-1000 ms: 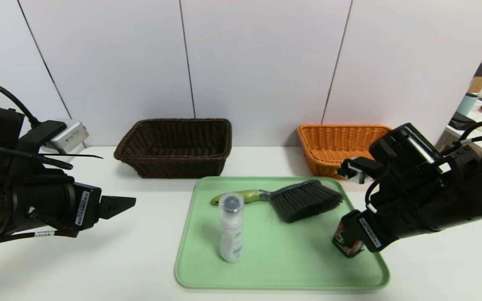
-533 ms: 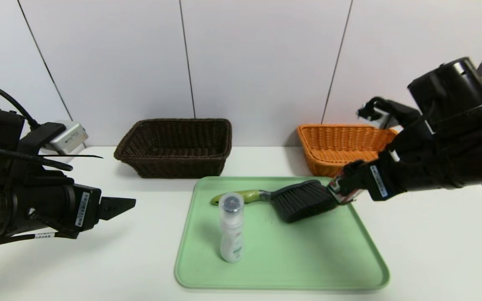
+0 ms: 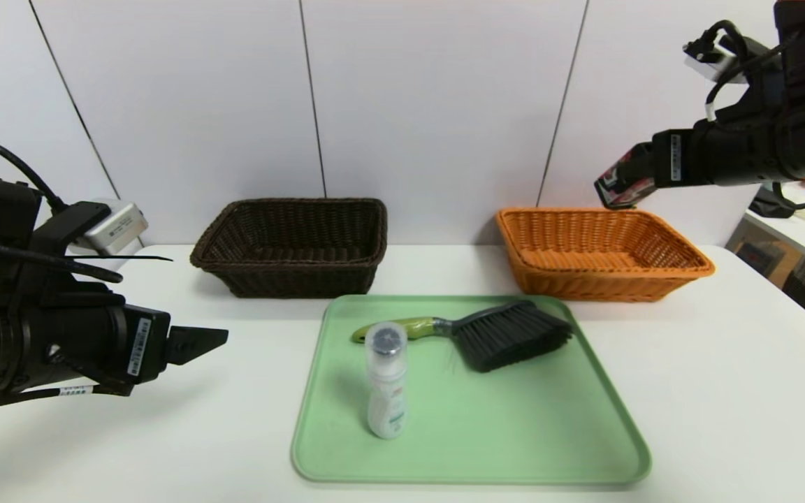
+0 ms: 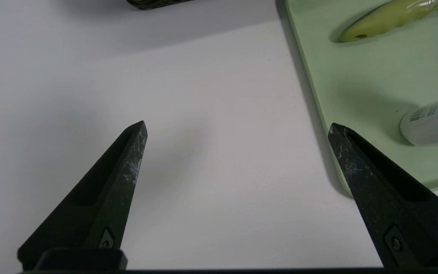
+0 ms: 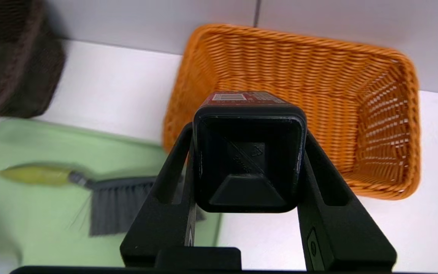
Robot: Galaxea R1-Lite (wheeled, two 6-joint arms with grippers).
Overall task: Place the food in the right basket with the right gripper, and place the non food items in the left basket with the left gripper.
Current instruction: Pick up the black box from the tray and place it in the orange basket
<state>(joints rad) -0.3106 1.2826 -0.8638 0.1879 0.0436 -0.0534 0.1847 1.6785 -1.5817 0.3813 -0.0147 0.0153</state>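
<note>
I will use my right gripper to set the food down on the middle of the orange basket's woven bottom (image 3: 586,263) (image 5: 286,130).
My right gripper (image 3: 622,187) is shut on the food (image 3: 618,183), a small black box with red and white printed sides, held high in the air above the orange right basket (image 3: 602,251). The right wrist view shows the food (image 5: 247,152) clamped between both jaws, with the right basket (image 5: 390,114) below it. The white bottle (image 3: 386,381) stands on the green tray (image 3: 472,436), and the green-handled brush (image 3: 476,332) lies behind it. The dark left basket (image 3: 294,244) stands at the back. My left gripper (image 3: 196,344) hovers open over the table left of the tray.
A white wall runs close behind both baskets. In the left wrist view the tray's edge (image 4: 310,95) lies beside one fingertip, with the brush handle (image 4: 386,19) and bottle (image 4: 432,121) beyond. A side table with clutter (image 3: 801,230) stands at the far right.
My right gripper has lifted the food from the tray's right side up and back, to above the orange basket. The left arm has not moved.
</note>
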